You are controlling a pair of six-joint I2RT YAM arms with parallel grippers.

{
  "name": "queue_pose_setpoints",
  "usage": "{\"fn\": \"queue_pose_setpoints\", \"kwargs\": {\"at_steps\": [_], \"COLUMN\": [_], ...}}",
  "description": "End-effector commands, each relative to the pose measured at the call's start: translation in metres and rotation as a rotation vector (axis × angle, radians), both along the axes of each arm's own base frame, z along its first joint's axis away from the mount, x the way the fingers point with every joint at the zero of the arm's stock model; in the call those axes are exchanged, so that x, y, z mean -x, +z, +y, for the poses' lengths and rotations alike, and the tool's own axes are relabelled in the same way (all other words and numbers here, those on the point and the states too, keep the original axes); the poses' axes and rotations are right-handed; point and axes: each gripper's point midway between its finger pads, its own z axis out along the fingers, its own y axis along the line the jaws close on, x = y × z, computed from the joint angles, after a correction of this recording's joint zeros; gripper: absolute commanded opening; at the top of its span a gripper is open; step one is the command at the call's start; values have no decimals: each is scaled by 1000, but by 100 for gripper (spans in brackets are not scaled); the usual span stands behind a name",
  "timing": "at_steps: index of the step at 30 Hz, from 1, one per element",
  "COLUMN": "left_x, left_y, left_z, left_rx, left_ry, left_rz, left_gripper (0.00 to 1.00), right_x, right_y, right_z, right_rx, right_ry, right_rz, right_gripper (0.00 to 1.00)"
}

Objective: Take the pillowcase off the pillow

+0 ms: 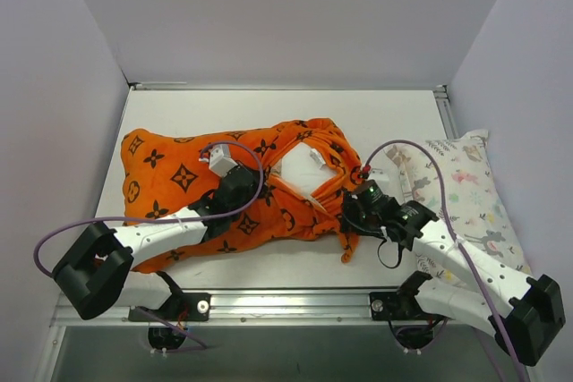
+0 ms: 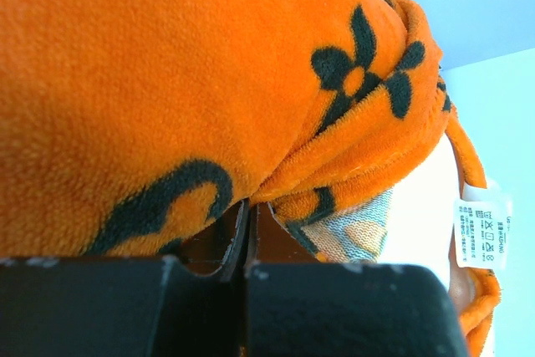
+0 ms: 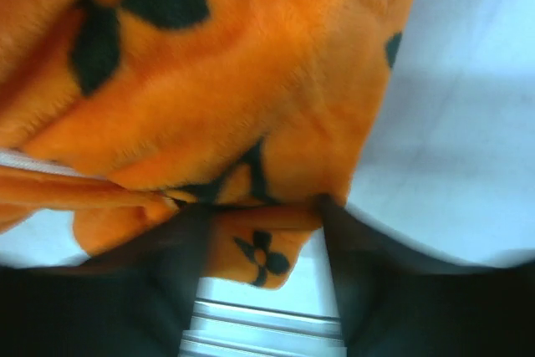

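Note:
The pillowcase's loose corner is at my right gripper, below the pillowcase's opening, so my right gripper needs to take the bunched edge [image 1: 335, 201] beside the white pillow and hold that still.
The orange pillowcase [image 1: 170, 176] with black motifs lies across the table, bunched at its right end. The white pillow [image 1: 300, 174] shows through the opening there. My left gripper [image 1: 240, 183] rests on the middle of the pillowcase. In the left wrist view its fingers [image 2: 249, 206] are pressed together, with a puckered fold of the orange fabric [image 2: 167, 81] at their tips. My right gripper [image 1: 349, 215] is at the pillowcase's lower right corner. In the right wrist view a flap of orange fabric [image 3: 251, 81] fills the gap between its fingers [image 3: 261, 215].
A floral and animal-print pillow [image 1: 466, 194] lies at the right edge, beside the right arm. A metal rail [image 1: 286, 301] runs along the near edge. White walls close in the table on three sides. A white care label [image 2: 481, 232] hangs at the pillowcase opening.

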Motion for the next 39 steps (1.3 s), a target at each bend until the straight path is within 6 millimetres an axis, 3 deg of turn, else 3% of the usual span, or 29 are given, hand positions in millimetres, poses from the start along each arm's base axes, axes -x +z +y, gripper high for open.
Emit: {"fn": "queue_pose_setpoints", "kwargs": {"at_steps": [1,6,12,14,17,18,20,21,24,25,28,31,34,37,39], "left_x": [30,35,38,39,40,40,42,43,46,47,47,47,48,49,47], "left_y": [-77,-79,-80,-80,-80,-81,-85,-87,-95,-96,-100,-101,-100,-96,-94], "left_z": [24,25,24,25,27,28,32,33,38,38,41,45,51,59,66], "left_rx": [-182,-205,-208,-206,-203,-206,-205,-206,-200,-197,-198,-202,-213,-250,-257], "left_ry": [-32,-53,-60,-56,-39,-36,-21,-17,2,6,18,26,28,18,21], "left_rz": [202,202,202,206,215,217,229,234,250,252,261,267,266,266,268], "left_gripper": [0,0,0,0,0,0,0,0,0,0,0,0,0,0,0], "right_x": [-8,-20,-59,-70,-68,-61,-55,-51,-40,-34,-22,-18,-14,-15,-22], "right_y": [25,74,94,79,53,37,32,19,12,3,-19,-35,-69,-97,-105], "right_z": [-1,4,43,49,50,38,23,6,-14,-29,-50,-52,-57,-66,-66], "right_rx": [2,-44,-37,14,32,62,50,60,20,19,-20,-91,-137,-145,-176], "right_ry": [-40,-89,-97,-104,-98,-113,-146,-181,-218,-255,-325,-359,-433,-517,-534], "right_rz": [-105,-226,-233,-191,-107,-76,-70,-39,-16,0,66,107,174,222,204], "right_gripper": [63,71,90,90,74,59,35,13,0,0,0,0,0,0,0]}}
